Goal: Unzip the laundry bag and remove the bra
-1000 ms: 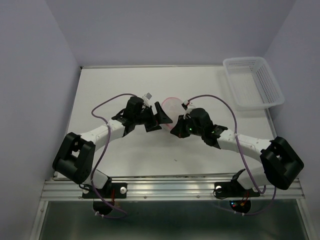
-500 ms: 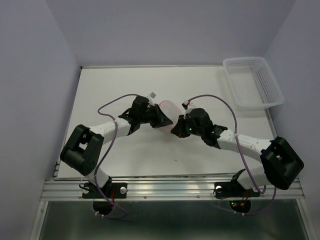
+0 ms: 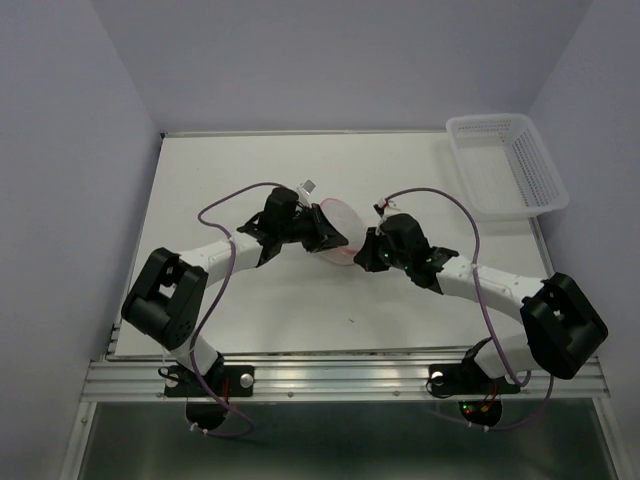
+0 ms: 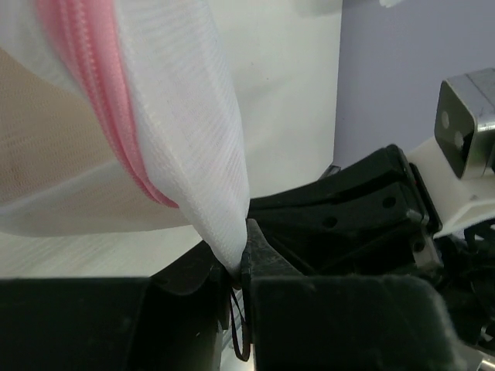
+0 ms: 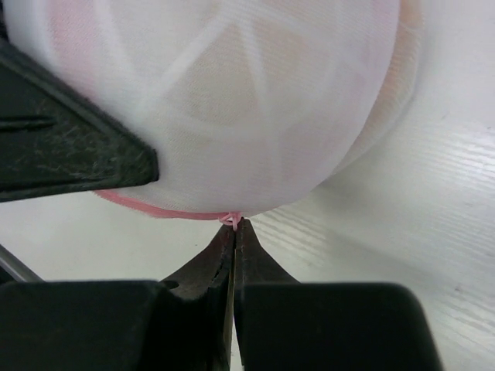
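My left fingers pinch mesh beside it, so they should open and take the pink zipper itself (image 4: 148, 179) before my right gripper pulls.
The laundry bag (image 3: 341, 226), round white mesh with a pink zipper rim (image 4: 99, 108), is held up on edge at the table's middle between both arms. My left gripper (image 3: 322, 234) (image 4: 241, 264) is shut on a fold of its mesh from the left. From the right, my right gripper (image 3: 363, 252) (image 5: 233, 229) is shut on the pink zipper pull (image 5: 230, 219) at the bag's (image 5: 255, 100) lower edge. A tan shade, the bra (image 4: 42, 147), shows through the mesh inside.
A white lattice plastic basket (image 3: 506, 165) stands at the table's back right corner. The white table (image 3: 240, 170) is bordered by pale walls on the left, back and right. Purple cables loop over both arms.
My left gripper moved right onto the bag and shut on its mesh. The bag now stands more upright, and my right gripper has shifted slightly right with the pull.
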Controlling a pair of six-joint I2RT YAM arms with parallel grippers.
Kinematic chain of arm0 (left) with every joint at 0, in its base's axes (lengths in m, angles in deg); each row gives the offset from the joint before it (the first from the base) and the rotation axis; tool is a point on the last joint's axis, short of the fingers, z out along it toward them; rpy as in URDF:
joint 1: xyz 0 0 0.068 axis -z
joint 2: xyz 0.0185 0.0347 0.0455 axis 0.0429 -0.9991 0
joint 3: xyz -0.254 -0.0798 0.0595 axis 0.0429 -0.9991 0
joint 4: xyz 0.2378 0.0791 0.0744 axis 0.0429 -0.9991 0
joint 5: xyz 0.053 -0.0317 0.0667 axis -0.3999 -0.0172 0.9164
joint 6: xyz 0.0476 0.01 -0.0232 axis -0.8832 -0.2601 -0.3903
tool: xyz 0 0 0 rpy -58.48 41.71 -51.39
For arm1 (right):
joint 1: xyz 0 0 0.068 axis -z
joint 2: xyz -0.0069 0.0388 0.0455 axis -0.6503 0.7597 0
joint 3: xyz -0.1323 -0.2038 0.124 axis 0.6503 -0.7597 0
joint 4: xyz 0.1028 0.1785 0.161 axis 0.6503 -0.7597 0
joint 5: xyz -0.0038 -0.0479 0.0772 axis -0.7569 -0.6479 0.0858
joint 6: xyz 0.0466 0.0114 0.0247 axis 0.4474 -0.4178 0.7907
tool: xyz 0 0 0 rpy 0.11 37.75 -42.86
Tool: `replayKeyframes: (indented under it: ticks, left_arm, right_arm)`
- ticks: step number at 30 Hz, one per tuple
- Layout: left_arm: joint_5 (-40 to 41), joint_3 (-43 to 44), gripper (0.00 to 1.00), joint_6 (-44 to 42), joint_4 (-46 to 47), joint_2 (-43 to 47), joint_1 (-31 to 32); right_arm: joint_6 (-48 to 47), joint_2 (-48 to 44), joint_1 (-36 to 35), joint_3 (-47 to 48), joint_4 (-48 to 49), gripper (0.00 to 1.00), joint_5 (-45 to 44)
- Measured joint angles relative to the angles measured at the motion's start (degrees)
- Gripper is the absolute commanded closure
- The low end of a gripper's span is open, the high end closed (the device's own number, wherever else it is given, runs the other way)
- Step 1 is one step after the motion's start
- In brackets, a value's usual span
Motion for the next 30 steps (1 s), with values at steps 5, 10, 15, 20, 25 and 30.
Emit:
replayKeyframes:
  ticks: [5, 10, 15, 20, 25, 30]
  left_arm:
    - [-3.4, 2.3, 1.00, -5.2, -1.8, -0.2, -0.5]
    - [-7.5, 6.1, 1.00, -11.5, -5.1, -1.3, -1.6]
    - [-10.2, 6.3, 1.00, -16.5, -8.6, -2.2, -2.9]
    - [-10.2, 8.0, 1.00, -21.0, -10.8, -2.2, -3.8]
    - [-11.2, 12.7, 1.00, -23.7, -14.0, -5.1, -5.5]
    - [-12.4, 20.0, 0.75, -24.8, -17.1, -13.9, -8.0]
  right_arm:
    - [-3.2, 0.2, 5.4, 0.0, -0.6, 0.99, 0.4]
    - [-9.9, 2.2, 11.0, 0.1, -0.2, 0.99, 0.1]
    - [-14.8, 4.4, 14.9, 2.2, 0.2, 0.99, -0.2]
    - [-18.5, 7.0, 17.1, 5.3, 1.9, 0.99, 0.9]
    - [-21.3, 5.9, 18.6, 5.7, 2.7, 0.99, 5.7]
    - [-22.1, -1.5, 18.8, 3.3, 1.4, 0.99, 8.7]
